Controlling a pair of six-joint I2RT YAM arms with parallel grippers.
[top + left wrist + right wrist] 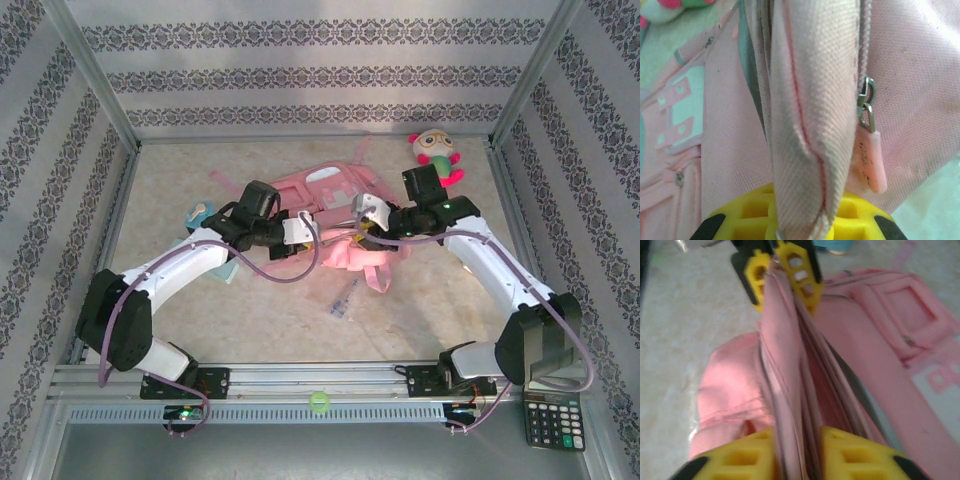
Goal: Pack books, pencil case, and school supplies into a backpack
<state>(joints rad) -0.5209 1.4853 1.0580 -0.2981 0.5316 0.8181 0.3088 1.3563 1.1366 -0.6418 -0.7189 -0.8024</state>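
Observation:
My right gripper is around the backpack's loose folds, away from the zipper pull, so it should back off and take the zipper pull (871, 160) beside my left gripper.
The pink backpack (335, 195) lies at the table's middle. My left gripper (300, 235) is shut on a raised fold of its fabric (805, 115), which runs down between the yellow fingers (855, 220) beside a pink zipper pull (869, 160). Opposite it, my right gripper (365, 215) is shut, its fingers (860, 455) closed on gathered folds of the backpack (790, 390); the left gripper (782, 270) pinches the same ridge farther on. School supplies lie loose: a clear packet (342, 300) in front, a teal-and-white piece (200, 212) at left. Books and pencil case are out of view.
A pink-and-green plush toy (435, 150) sits at the back right. A black calculator (553, 422) rests off the table's near right corner. A small green ball (319, 401) lies on the front rail. Something pale teal (226, 272) pokes out under the left arm. Metal posts frame the table.

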